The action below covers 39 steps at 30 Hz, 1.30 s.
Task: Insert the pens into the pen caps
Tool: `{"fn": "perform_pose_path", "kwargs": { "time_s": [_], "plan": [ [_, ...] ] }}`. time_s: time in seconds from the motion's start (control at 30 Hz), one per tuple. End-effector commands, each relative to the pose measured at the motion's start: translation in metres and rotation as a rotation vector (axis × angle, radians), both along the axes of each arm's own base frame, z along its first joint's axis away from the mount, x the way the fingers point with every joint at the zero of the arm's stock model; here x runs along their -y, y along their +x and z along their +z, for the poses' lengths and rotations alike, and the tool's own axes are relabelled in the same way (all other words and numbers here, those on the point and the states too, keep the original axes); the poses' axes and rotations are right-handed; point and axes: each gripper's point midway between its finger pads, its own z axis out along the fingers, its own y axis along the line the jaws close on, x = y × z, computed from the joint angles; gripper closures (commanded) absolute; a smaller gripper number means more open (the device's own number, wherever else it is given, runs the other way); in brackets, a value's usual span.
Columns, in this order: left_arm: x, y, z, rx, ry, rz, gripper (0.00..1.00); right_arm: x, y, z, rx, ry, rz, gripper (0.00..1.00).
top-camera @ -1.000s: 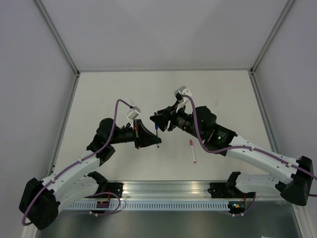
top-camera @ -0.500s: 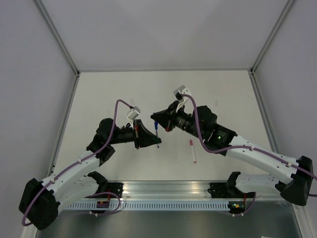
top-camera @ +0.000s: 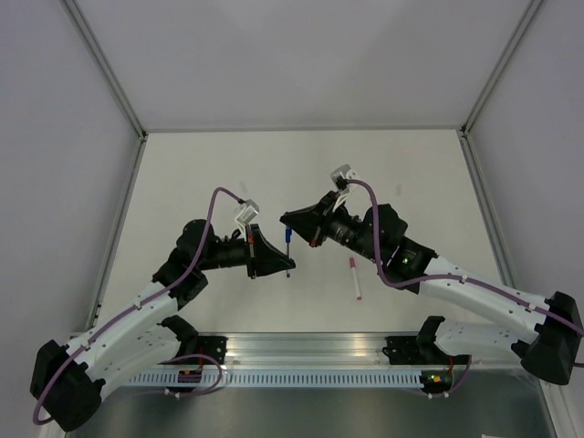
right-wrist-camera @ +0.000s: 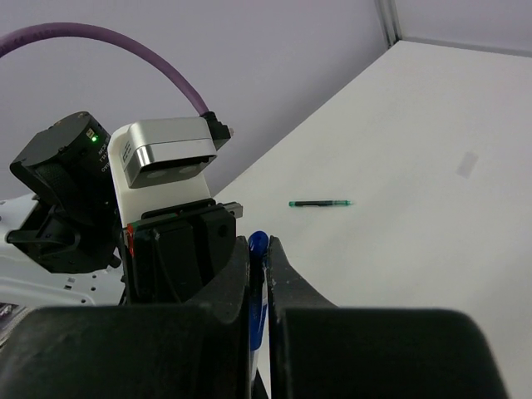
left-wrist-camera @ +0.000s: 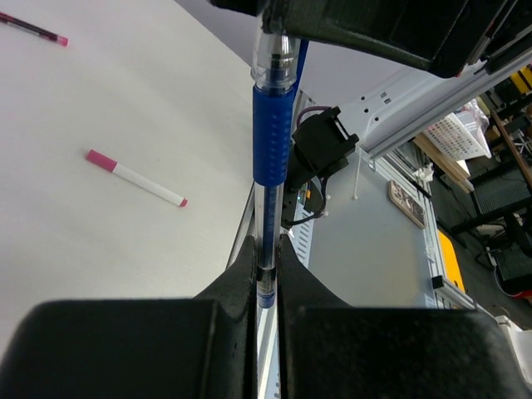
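Note:
Next, my right gripper releases the blue pen next to the white pen with pink ends point(top-camera: 334, 281), on my left gripper's side. The blue pen is now upright above the table.
A blue pen point(left-wrist-camera: 271, 133) stands upright above the table, its lower end pinched in my left gripper point(left-wrist-camera: 266, 253), which is shut on it. My right gripper point(right-wrist-camera: 258, 247) is shut on the blue pen cap point(right-wrist-camera: 258, 242) at the pen's upper end; the cap's rounded tip and a length of blue below it show between the fingers. From above, both grippers point(top-camera: 285, 262) point(top-camera: 286, 220) meet at the blue pen point(top-camera: 288, 243) mid-table. A white pen with pink ends point(top-camera: 354, 278) point(left-wrist-camera: 135, 178) lies to the right. A red pen point(left-wrist-camera: 33, 29) and a green pen point(right-wrist-camera: 320, 203) lie further off.
The left wrist's silver camera block point(right-wrist-camera: 162, 154) sits close in front of the right fingers. A metal rail point(top-camera: 310, 351) runs along the near table edge. Grey walls with metal posts point(top-camera: 117, 87) enclose the table.
My right gripper has gone from open to shut around the top of the blue pen. The left gripper keeps its hold, and both arms have shifted slightly.

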Motion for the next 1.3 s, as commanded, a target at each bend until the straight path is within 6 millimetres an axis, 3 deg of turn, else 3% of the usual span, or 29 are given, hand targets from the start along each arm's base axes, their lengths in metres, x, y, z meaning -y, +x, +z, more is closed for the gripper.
{"fn": "perform_pose_path", "kwargs": {
  "time_s": [0.0, 0.2, 0.87, 1.0, 1.07, 1.1, 1.13, 1.17, 1.2, 1.23, 1.27],
  "plan": [
    [-0.005, 0.029, 0.066, 0.169, -0.116, 0.148, 0.98, -0.005, -0.032, -0.044, -0.136, -0.069, 0.133, 1.0],
    [-0.009, 0.044, 0.069, 0.187, -0.098, 0.234, 0.98, 0.004, -0.039, -0.053, -0.182, -0.032, 0.126, 1.0],
    [-0.004, 0.062, 0.079, 0.187, -0.127, 0.28, 0.98, 0.001, -0.063, -0.101, -0.321, 0.058, 0.2, 1.0],
    [0.001, 0.06, 0.071, 0.168, -0.104, 0.243, 0.98, 0.007, -0.052, -0.102, -0.292, 0.035, 0.13, 1.0],
    [0.005, 0.058, 0.061, 0.142, -0.074, 0.208, 0.98, 0.01, -0.041, -0.092, -0.266, 0.017, 0.078, 1.0],
    [0.006, 0.057, 0.054, 0.119, -0.056, 0.198, 0.91, 0.013, -0.022, -0.068, -0.191, 0.011, -0.008, 1.0],
    [0.007, 0.055, 0.05, 0.11, -0.051, 0.186, 0.81, 0.019, -0.013, -0.077, -0.202, -0.064, -0.07, 1.0],
    [0.008, 0.052, 0.043, 0.096, -0.041, 0.169, 0.58, 0.023, -0.001, -0.073, -0.185, -0.091, -0.12, 1.0],
    [0.007, 0.051, 0.038, 0.085, -0.027, 0.167, 0.47, 0.027, 0.011, -0.069, -0.169, -0.118, -0.178, 1.0],
    [0.006, 0.049, 0.035, 0.079, -0.019, 0.165, 0.4, 0.029, 0.02, -0.052, -0.143, -0.142, -0.199, 1.0],
    [0.005, 0.048, 0.03, 0.08, -0.005, 0.163, 0.31, 0.032, 0.034, -0.056, -0.154, -0.176, -0.232, 1.0]
  ]
}}
